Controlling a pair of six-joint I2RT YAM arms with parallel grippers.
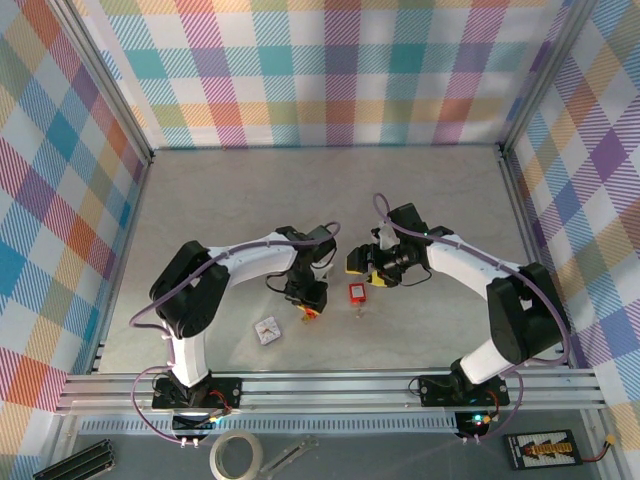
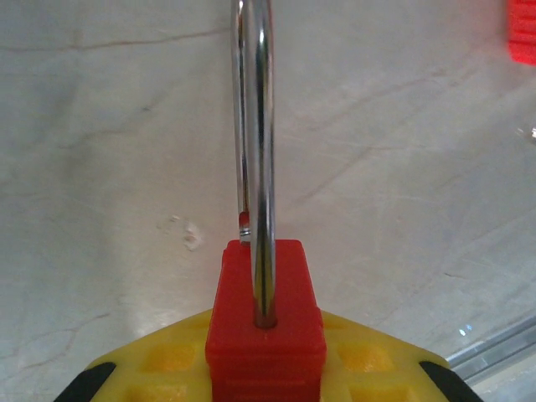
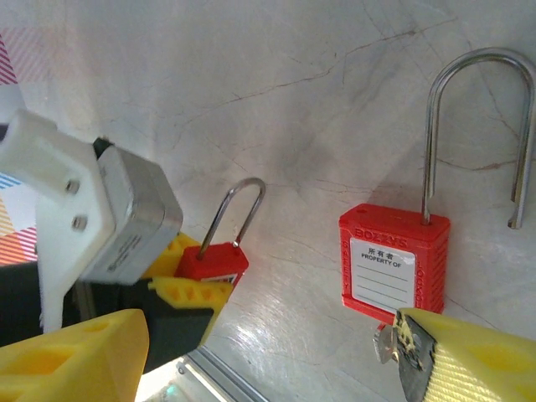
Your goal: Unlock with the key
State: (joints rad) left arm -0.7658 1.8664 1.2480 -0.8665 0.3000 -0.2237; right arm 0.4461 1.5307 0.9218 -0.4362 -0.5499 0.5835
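Note:
My left gripper is holding the padlock with a narrow side up and fingers on its label side, so it should lay the padlock flat and grip both narrow sides [image 2: 266, 381].
My left gripper [image 2: 266, 373] is shut on a small red padlock [image 2: 266, 322], its yellow fingers [image 2: 167, 360] pressing the body from both sides. The steel shackle [image 2: 260, 126] stands upright; its rear leg ends just above the body. From above, this gripper [image 1: 305, 297] sits left of centre. A second red padlock [image 3: 394, 260] with a white label lies flat on the table, one shackle leg free. A metal key [image 3: 385, 343] shows at its bottom edge, partly behind my right finger. My right gripper [image 3: 268, 360] hovers open over it, also seen from above [image 1: 372, 270].
A small, square clear case with things inside [image 1: 267, 330] lies on the table left of the left gripper. The aluminium rail [image 1: 330, 385] runs along the near edge, with a tape roll [image 1: 237, 455] below it. Checked walls enclose the grey table [image 1: 320, 190].

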